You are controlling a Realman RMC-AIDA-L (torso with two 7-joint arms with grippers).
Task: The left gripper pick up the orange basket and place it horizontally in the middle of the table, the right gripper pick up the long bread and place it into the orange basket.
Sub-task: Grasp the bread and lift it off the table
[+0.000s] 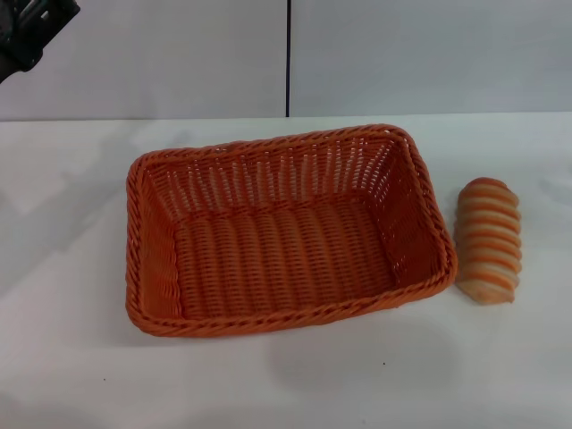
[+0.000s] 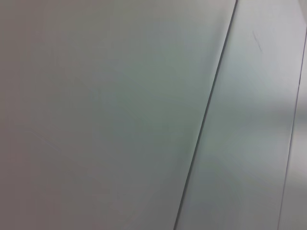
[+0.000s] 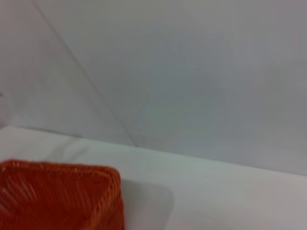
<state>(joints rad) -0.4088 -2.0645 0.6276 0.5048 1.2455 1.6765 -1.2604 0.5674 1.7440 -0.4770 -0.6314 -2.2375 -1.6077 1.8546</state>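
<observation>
The long bread beside the orange basket is next, so my right gripper will go to it and close on the bread's far half [image 1: 488, 211].
The orange basket [image 1: 268, 147] lies lengthwise across the middle of the white table [image 1: 286, 384], slightly skewed, and it is empty. Just off its right end lies the long bread [image 1: 488, 239], striped tan and cream, on the tabletop and close to the rim without touching it. A black part of my left gripper [image 1: 27, 31] shows high in the far-left corner, well away from the basket. One corner of the orange basket [image 3: 57, 196] appears in the right wrist view. The right gripper shows in no view.
A grey-white wall with a dark vertical seam [image 1: 288, 58] stands behind the table's far edge. The left wrist view holds only wall panels [image 2: 120, 115]. Bare tabletop lies in front of the basket and to its left.
</observation>
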